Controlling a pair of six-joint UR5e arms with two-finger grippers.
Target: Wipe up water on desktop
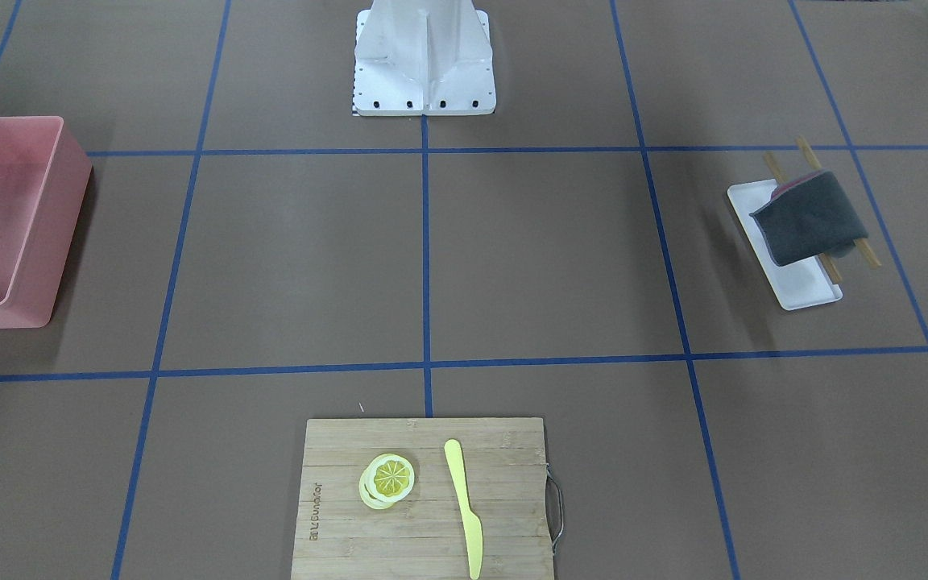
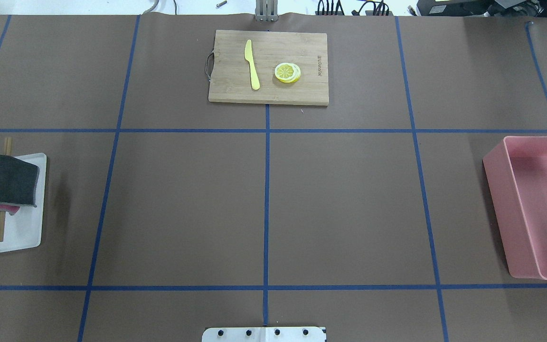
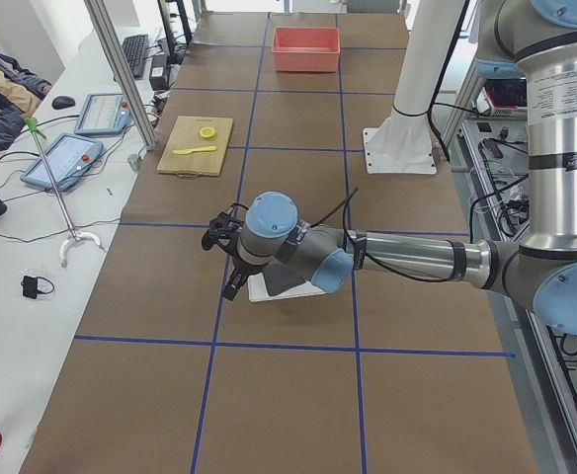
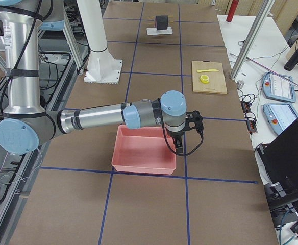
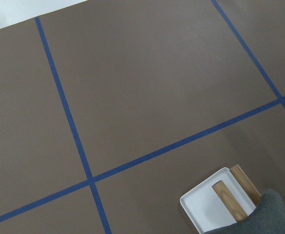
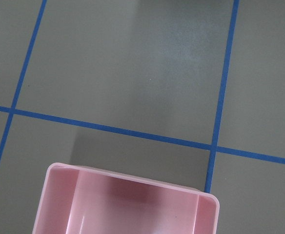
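The folded grey cloth has an outer edge [image 1: 838, 194] over the wooden stick farther from the pink bin, and my left gripper should close there.
The desktop [image 2: 340, 204] is a flat brown surface with a grid of blue tape lines; I can make out no water on it. A folded grey cloth [image 1: 810, 217] lies over two wooden sticks on a white tray [image 1: 802, 290], at the table's left end in the overhead view [image 2: 0, 180]. My left gripper [image 3: 227, 267] hangs over that tray; the left wrist view shows the cloth's corner [image 5: 264, 217]. My right gripper [image 4: 182, 140] hangs over the far rim of a pink bin [image 4: 144, 150]. Both grippers show only in the side views, so I cannot tell whether they are open or shut.
The pink bin [image 2: 539, 204] stands at the right end. A bamboo cutting board [image 2: 268, 66] with a yellow knife [image 2: 252, 64] and lemon slices [image 2: 287, 72] lies at the far middle edge. The foot of a white post [image 1: 424, 56] stands at the near edge.
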